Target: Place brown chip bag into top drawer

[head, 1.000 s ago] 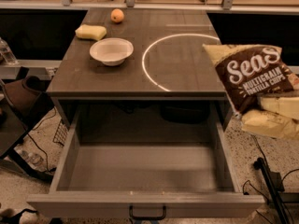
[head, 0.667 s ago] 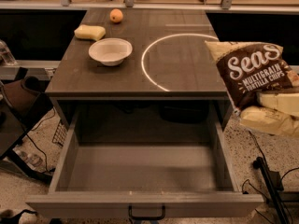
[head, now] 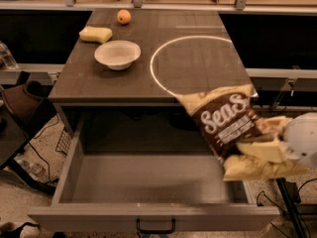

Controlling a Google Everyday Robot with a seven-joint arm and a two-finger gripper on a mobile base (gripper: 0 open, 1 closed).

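Observation:
My gripper will release the brown chip bag so that it lies in the back of the open drawer point(head: 192, 154), below the white circle.
The brown chip bag point(head: 227, 128), dark brown and tan-yellow with white "Seas" lettering, hangs tilted over the right side of the open top drawer point(head: 148, 182). My gripper point(head: 267, 148) comes in from the right edge and is shut on the bag's lower right part. The drawer is pulled out wide below the table, its inside grey and bare, with a small dark handle point(head: 155, 227) on the front panel.
On the grey table point(head: 99, 83) stand a white bowl point(head: 117, 54), a yellow sponge point(head: 95, 33) and an orange fruit point(head: 124, 17). A white circle point(head: 193, 63) is marked on the tabletop. A dark chair point(head: 20, 113) and cables lie at the left.
My gripper has carried the chip bag left and down, from beside the table's right edge to over the right side of the open drawer.

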